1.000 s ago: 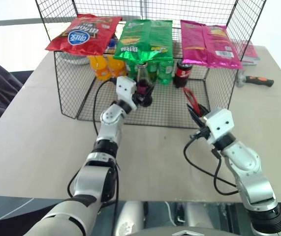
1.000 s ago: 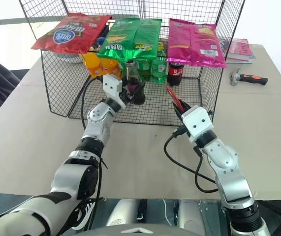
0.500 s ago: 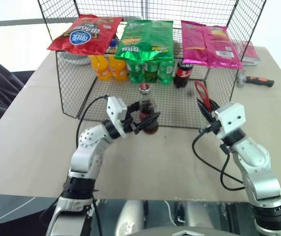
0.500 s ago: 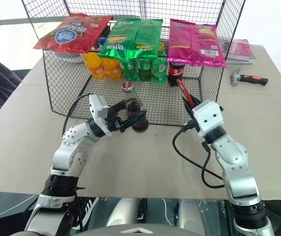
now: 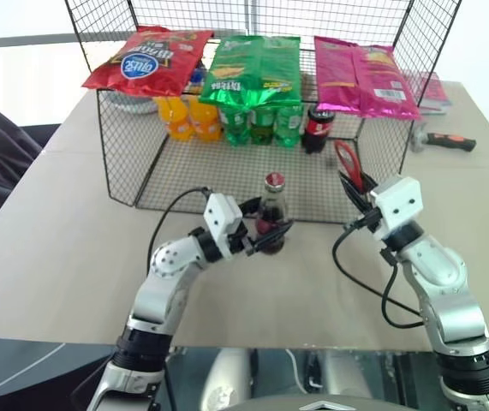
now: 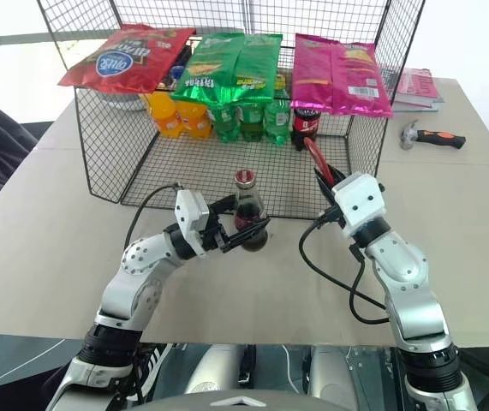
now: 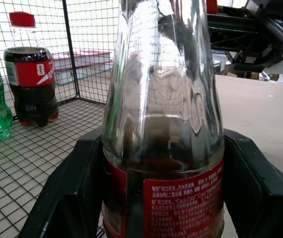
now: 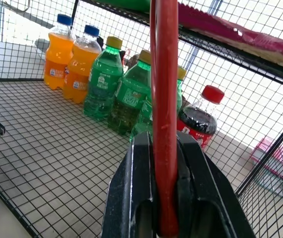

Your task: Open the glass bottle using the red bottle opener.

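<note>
My left gripper should open its fingers, which sit on the glass bottle's wide body far below its cap, then move up and grip the glass bottle's neck (image 5: 274,194).
The glass bottle (image 5: 271,221), with dark liquid, a red label and a red crown cap, stands upright on the table just in front of the wire rack's open side. My left gripper (image 5: 266,241) reaches in from the left, its black fingers (image 7: 69,191) lying against both sides of the bottle's lower body (image 7: 163,148). To the right, my right gripper (image 5: 353,190) is shut on the handle of the red bottle opener (image 5: 348,163), which sticks up and away from me. In the right wrist view the red bottle opener (image 8: 163,99) rises between the closed fingers (image 8: 136,188).
The wire rack (image 5: 133,175) carries red, green and pink chip bags on top. Orange bottles (image 5: 184,118), green bottles (image 5: 261,124) and a plastic cola bottle (image 5: 317,128) stand inside at the back. A hammer (image 5: 450,141) lies on the table at the far right.
My left arm drew the glass bottle out of the rack toward me and now has it upright on the table. The right gripper with the opener stayed about where it was.
</note>
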Controlling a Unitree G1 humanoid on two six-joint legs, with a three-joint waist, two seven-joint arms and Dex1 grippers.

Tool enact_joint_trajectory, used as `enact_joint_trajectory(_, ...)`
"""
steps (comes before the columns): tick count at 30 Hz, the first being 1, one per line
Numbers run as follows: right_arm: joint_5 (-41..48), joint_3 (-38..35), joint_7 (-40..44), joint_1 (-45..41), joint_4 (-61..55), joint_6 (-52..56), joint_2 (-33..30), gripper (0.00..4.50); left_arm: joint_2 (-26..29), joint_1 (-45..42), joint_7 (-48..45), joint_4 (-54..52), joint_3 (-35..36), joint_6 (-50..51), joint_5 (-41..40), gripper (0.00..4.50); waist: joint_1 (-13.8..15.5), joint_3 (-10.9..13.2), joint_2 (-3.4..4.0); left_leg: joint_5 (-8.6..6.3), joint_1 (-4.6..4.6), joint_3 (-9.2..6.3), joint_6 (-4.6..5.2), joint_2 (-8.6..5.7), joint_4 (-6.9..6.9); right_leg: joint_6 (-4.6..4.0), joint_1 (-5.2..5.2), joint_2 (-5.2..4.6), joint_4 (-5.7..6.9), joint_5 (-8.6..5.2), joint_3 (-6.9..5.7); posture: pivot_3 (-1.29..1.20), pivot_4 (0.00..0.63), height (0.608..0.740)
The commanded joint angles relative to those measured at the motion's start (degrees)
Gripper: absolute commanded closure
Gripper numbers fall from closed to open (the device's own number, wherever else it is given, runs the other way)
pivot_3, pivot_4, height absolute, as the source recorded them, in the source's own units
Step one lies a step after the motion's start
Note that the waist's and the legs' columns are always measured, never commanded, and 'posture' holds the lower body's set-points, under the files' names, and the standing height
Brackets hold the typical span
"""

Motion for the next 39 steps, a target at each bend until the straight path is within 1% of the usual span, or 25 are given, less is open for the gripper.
enact_joint_trajectory(1, 0.28, -0.1, 0.71, -2.3, -0.12, -1.25, 0.1, 4.5, -0.51, 0.47, 0.84, -1.82, -0.04, -2.19, 0.59, 0.02, -0.01, 0.0, 0.0, 0.0, 0.0, 0.0, 0.0, 0.0, 0.0, 0.0, 0.0, 0.0, 0.01, 0.0, 0.0, 0.0, 0.15, 0.709)
enact_joint_trajectory(3, 0.11, 0.52, 1.09, -3.11, 0.75, -1.66, 0.4, 4.5, -0.8, 0.39, 1.9, -2.01, 0.22, -2.99, 1.31, 0.02, -0.01, 0.0, 0.0, 0.0, 0.01, 0.0, 0.0, 0.0, 0.0, 0.0, -0.01, 0.0, 0.02, 0.0, 0.0, 0.0, 0.15, 0.709)
enact_joint_trajectory(8, -0.22, 1.44, 1.41, -4.52, 2.79, -2.57, 0.94, 4.5, -1.81, -0.17, 2.95, -3.42, 1.04, -3.5, -0.36, 0.02, 0.01, 0.0, 0.0, 0.0, 0.0, 0.0, 0.0, 0.0, 0.0, 0.0, 0.0, 0.0, 0.01, 0.0, 0.0, 0.0, 0.15, 0.709)
enact_joint_trajectory(13, -0.64, 2.05, 1.6, -4.56, 3.58, -3.5, 1.37, 4.5, -2.96, -1.78, 3.14, -6.89, 1.67, -1.88, -4.47, 0.02, 0.03, 0.0, 0.0, 0.02, -0.01, 0.0, -0.04, 0.01, 0.0, 0.0, -0.01, 0.0, 0.0, 0.0, 0.0, 0.0, 0.15, 0.709)
enact_joint_trajectory(27, -1.66, 2.2, 1.47, -5.62, 5.95, -5.22, 2.38, 4.5, 1.36, 0.25, 2.87, -12.19, 3.4, 3.61, -8.46, 0.02, 0.0, -0.01, 0.02, 0.08, 0.02, 0.02, -0.14, 0.01, 0.0, -0.01, 0.0, 0.01, 0.02, 0.0, 0.04, 0.0, 0.15, 0.709)
enact_joint_trajectory(39, -2.25, 2.32, 1.64, -6.55, 8.06, -6.81, 3.26, 4.5, 1.36, 0.15, 3.38, -13.88, 4.0, 5.87, -10.85, 0.02, -0.05, -0.01, 0.02, 0.1, 0.03, 0.03, -0.18, 0.0, 0.0, -0.01, 0.0, 0.01, 0.02, 0.0, 0.06, 0.0, 0.15, 0.709)
